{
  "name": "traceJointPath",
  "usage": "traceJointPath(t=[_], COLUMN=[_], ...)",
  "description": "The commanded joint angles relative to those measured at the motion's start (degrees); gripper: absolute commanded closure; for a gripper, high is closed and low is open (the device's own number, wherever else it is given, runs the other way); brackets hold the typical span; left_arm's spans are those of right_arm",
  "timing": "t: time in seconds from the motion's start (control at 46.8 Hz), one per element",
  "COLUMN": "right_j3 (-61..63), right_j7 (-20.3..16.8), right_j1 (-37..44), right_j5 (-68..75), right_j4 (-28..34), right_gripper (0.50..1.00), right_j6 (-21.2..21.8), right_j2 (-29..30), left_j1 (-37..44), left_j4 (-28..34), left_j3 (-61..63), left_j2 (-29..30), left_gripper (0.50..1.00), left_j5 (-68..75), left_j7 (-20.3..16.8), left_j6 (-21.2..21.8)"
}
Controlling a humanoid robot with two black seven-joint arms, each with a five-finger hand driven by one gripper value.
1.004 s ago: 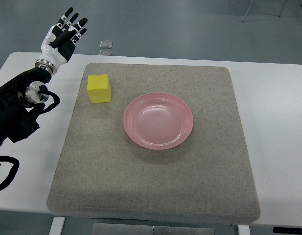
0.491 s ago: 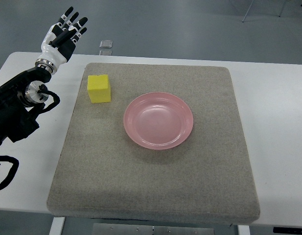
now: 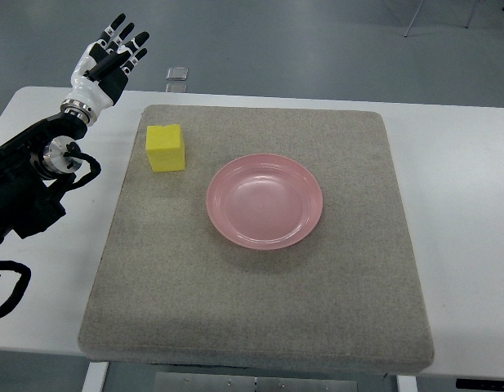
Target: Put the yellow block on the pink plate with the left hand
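The robot's left gripper needs to next go to the yellow block's upper part (image 3: 165, 137) and close there, with its fingers around the sides of the block.
A yellow block (image 3: 166, 148) rests on the grey mat (image 3: 260, 318) near its far left corner. To the block's right, the pink plate (image 3: 265, 201) lies in the mat's middle with nothing on it. My left hand (image 3: 109, 59) is raised past the table's far left edge, above and left of the block, fingers spread and holding nothing. Its dark arm runs down the picture's left side. No right arm shows.
The mat lies on a white table (image 3: 464, 188). A small grey object (image 3: 177, 74) sits on the floor beyond the table's far edge. Black cables (image 3: 11, 286) loop beside the arm at the lower left.
The left hand has shifted very slightly to the right. The block and plate have not moved.
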Motion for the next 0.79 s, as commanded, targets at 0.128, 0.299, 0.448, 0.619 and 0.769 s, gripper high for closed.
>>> traceJointPath(t=[0.128, 0.299, 0.448, 0.619, 0.769], right_j3=[0.0, -0.1, -0.1, 0.0, -0.1], right_j7=[0.0, 0.0, 0.0, 0.0, 0.0], right_j1=[0.0, 0.0, 0.0, 0.0, 0.0], right_j5=[0.0, 0.0, 0.0, 0.0, 0.0], right_j4=[0.0, 0.0, 0.0, 0.0, 0.0], right_gripper=[0.576, 0.576, 0.576, 0.576, 0.576], right_j6=[0.0, 0.0, 0.0, 0.0, 0.0], right_j2=[0.0, 0.0, 0.0, 0.0, 0.0], left_j1=[0.1, -0.5, -1.5, -4.7, -6.5], left_j4=[-0.1, -1.9, -6.2, -6.9, -8.6], left_j3=[0.3, 4.9, 8.7, 16.3, 20.5], left_j2=[0.7, 0.9, 3.5, 5.3, 6.8], left_gripper=[0.506, 0.506, 0.508, 0.508, 0.508], left_j5=[0.6, 0.6, 0.8, 0.8, 0.9], left_j7=[0.5, 0.6, 0.7, 1.0, 1.0], left_j6=[0.2, 0.3, 0.5, 0.8, 0.9])
